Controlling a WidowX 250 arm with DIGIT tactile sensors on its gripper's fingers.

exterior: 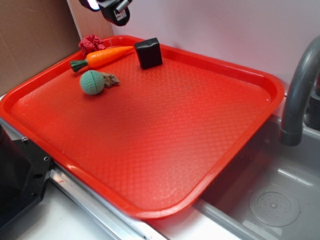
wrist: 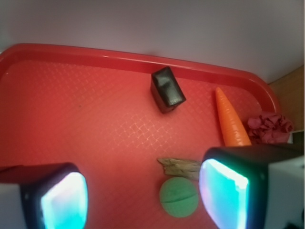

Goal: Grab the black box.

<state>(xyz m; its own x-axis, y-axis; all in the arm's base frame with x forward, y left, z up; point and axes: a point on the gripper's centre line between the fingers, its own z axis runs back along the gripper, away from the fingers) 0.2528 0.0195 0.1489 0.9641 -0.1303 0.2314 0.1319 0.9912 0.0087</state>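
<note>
Next, I close my gripper on the middle of the black box (exterior: pixel 149 54) (wrist: pixel 167 90), with one finger on the box's side toward the orange toy carrot.
The black box (exterior: pixel 148 52) (wrist: pixel 167 89) stands near the back rim of the red tray (exterior: pixel 150 150) (wrist: pixel 71 109), free of any grip. My gripper (exterior: pixel 112 7) (wrist: pixel 143 195) hangs high above the tray's back left corner, only partly in the exterior view. In the wrist view its two fingers (wrist: pixel 224 191) are wide apart with glowing pads and nothing between them; the box lies well ahead of them.
An orange toy carrot (exterior: pixel 102 56) (wrist: pixel 229 119), a green knitted ball (exterior: pixel 92 82) (wrist: pixel 178 197), a brown scrap (exterior: pixel 111 79) (wrist: pixel 181 167) and a red crumpled thing (exterior: pixel 91 43) (wrist: pixel 268 128) sit at the tray's back left. A grey faucet (exterior: pixel 300 85) and sink (exterior: pixel 270 200) lie right.
</note>
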